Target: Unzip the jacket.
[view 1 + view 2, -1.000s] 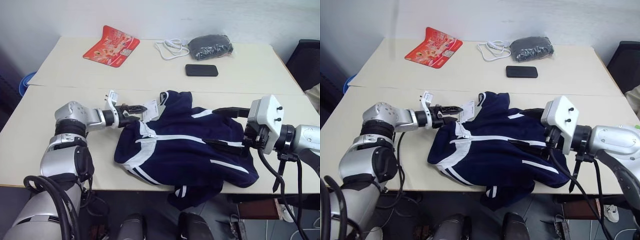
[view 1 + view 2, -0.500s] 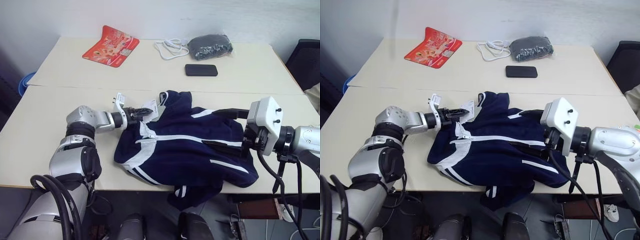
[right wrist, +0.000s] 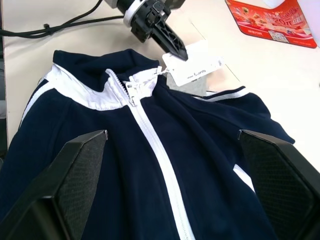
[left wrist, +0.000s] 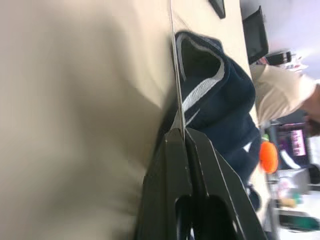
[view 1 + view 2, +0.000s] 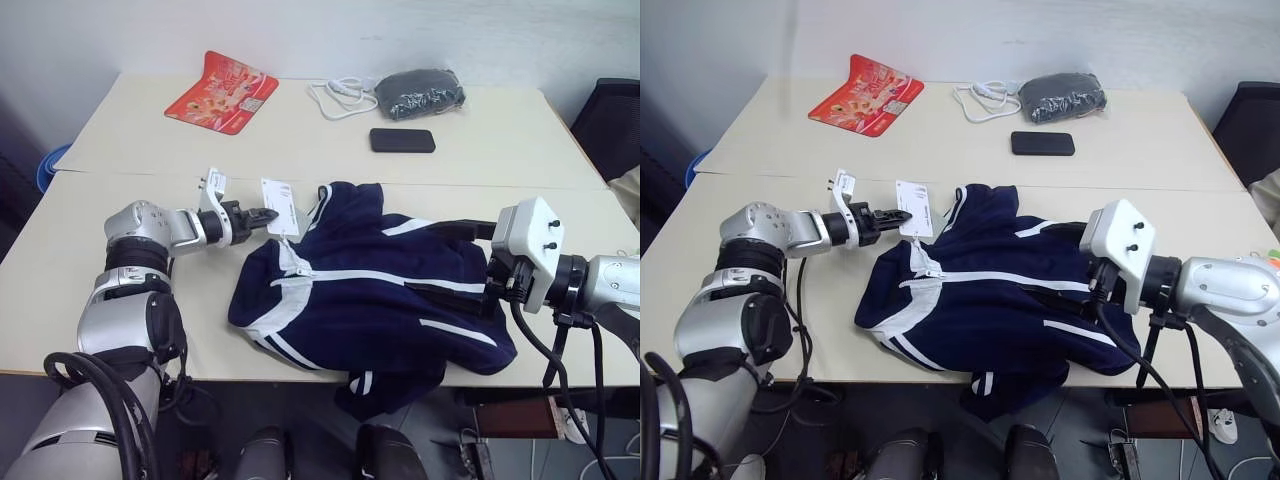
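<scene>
Next, my left gripper lets go of the white hang tag on the jacket's navy chest (image 5: 361, 257) beside the white zipper line.
The navy jacket (image 5: 370, 290) with white stripes lies crumpled on the near table, collar toward the left, its white zipper line (image 3: 155, 145) closed up to the collar. My left gripper (image 5: 266, 213) is shut on a white hang tag (image 5: 281, 219) just behind the collar. In the left wrist view the tag (image 4: 176, 75) runs edge-on out of the pinched fingertips. A thin tie seems to link the tag (image 3: 195, 70) to the zipper top (image 3: 131, 92). My right gripper (image 3: 172, 134) stands open over the jacket's right part, nothing between its fingers.
On the far table lie a red packet (image 5: 222, 92), a white cable (image 5: 340, 97), a dark grey speckled bundle (image 5: 420, 92) and a black phone (image 5: 403, 140). A dark chair (image 5: 615, 120) stands at the right. A jacket sleeve hangs over the table's front edge (image 5: 200, 372).
My left gripper closed on the white tag and drew back to the left, lifting the tag away from the collar. The right arm stayed put.
</scene>
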`<action>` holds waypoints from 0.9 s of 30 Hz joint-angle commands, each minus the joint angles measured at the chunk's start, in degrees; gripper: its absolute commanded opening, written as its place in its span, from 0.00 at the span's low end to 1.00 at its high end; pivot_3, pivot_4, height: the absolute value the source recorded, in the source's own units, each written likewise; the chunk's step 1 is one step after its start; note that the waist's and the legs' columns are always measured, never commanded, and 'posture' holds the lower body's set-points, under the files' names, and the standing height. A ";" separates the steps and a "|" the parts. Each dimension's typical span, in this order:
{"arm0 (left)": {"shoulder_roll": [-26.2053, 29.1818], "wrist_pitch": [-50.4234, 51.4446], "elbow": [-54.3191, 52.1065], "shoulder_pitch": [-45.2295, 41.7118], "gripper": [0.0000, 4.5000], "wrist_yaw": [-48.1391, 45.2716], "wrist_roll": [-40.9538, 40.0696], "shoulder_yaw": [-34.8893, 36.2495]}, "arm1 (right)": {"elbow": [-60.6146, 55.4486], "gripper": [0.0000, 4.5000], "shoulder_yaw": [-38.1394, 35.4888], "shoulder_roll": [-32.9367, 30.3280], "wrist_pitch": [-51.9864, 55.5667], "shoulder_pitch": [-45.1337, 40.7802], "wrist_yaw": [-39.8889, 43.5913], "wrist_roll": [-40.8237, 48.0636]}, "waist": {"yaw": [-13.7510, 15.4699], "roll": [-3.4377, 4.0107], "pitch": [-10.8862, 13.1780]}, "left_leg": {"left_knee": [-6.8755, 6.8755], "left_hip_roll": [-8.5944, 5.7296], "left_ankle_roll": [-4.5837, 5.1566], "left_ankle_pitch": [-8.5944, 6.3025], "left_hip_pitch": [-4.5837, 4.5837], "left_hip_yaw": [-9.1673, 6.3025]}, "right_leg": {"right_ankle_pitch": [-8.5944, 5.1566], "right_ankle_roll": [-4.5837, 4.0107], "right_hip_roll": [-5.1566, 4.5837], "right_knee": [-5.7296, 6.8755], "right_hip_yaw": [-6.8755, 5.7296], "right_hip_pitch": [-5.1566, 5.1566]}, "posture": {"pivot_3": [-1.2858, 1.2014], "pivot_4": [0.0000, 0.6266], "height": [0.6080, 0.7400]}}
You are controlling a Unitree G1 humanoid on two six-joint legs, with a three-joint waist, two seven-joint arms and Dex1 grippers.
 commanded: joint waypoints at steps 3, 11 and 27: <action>-0.99 -17.39 -29.23 9.94 0.01 -5.64 6.41 -13.42 | -0.52 0.98 -0.60 0.30 -1.64 -0.79 0.69 -0.64 | 0.09 0.00 0.00 | 0.00 0.01 0.00 0.00 -0.01 -0.02 | 0.00 0.00 0.00 -0.01 -0.01 0.00 | 0.52 0.24 1.00; -0.48 -35.59 -52.08 18.59 0.01 -8.38 17.34 -29.28 | -0.23 0.98 -4.55 -0.33 -0.95 3.68 2.06 -0.41 | 0.21 0.00 0.00 | 0.03 0.02 0.00 0.00 -0.01 -0.03 | 0.00 -0.01 -0.01 -0.03 0.01 0.03 | 0.52 0.24 1.00; -5.33 -68.45 -32.98 17.46 0.05 -3.60 43.79 -49.03 | -3.63 0.98 -11.18 0.58 0.15 13.97 -0.35 -0.30 | 0.54 0.00 0.00 | 0.05 0.01 0.08 0.03 0.00 -0.05 | 0.00 0.00 -0.03 -0.08 0.00 0.08 | 0.52 0.24 1.00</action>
